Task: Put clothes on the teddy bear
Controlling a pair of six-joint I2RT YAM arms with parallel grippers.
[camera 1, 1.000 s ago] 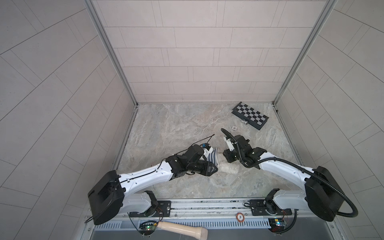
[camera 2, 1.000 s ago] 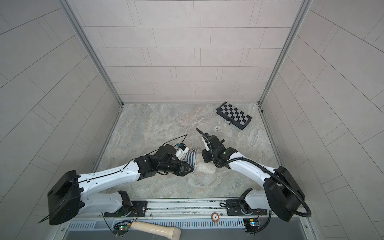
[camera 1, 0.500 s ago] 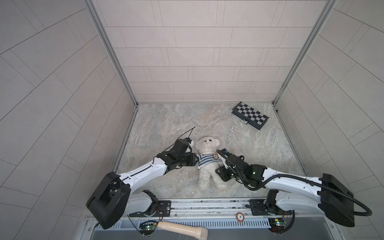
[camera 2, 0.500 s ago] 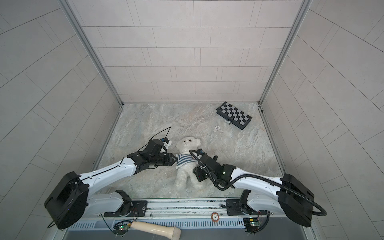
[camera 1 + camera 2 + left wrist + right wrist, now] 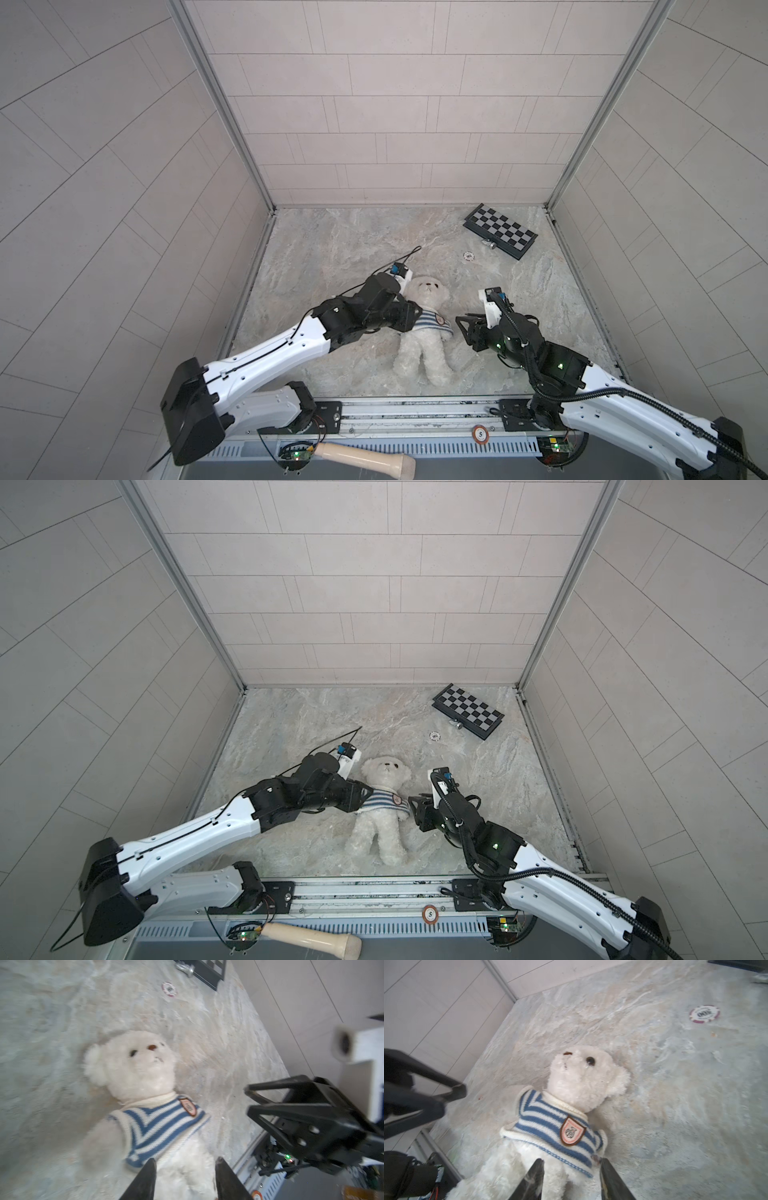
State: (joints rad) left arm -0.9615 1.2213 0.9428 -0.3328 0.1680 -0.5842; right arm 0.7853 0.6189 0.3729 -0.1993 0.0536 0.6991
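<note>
I will take the shirt's hem (image 5: 562, 1158) below the badge with my left gripper while my right gripper steadies the bear's head, because the sleeve beside the badge lies empty.
The teddy bear (image 5: 420, 351) (image 5: 380, 833) lies on its back in the middle of the marble table, head toward the back wall. It wears a blue-and-white striped shirt (image 5: 434, 326) (image 5: 384, 803) (image 5: 160, 1124) (image 5: 550, 1126) with a badge on its chest. My left gripper (image 5: 414, 319) (image 5: 368, 794) (image 5: 186, 1159) hovers open at the bear's shoulder on the left of both top views. My right gripper (image 5: 461, 325) (image 5: 412, 803) (image 5: 572, 1160) stands open just right of the bear, apart from it. Neither holds anything.
A folded chessboard (image 5: 500, 230) lies at the back right with a small metal piece (image 5: 491, 244) beside it. A poker chip (image 5: 469, 256) (image 5: 704, 1014) sits behind the bear. A wooden handle (image 5: 365, 457) lies below the front rail. Walls enclose three sides.
A second ago both grippers crowded together over the bear and hid it. They have since drawn apart to its two sides, the right one backing off to the right, and both jaws have widened.
</note>
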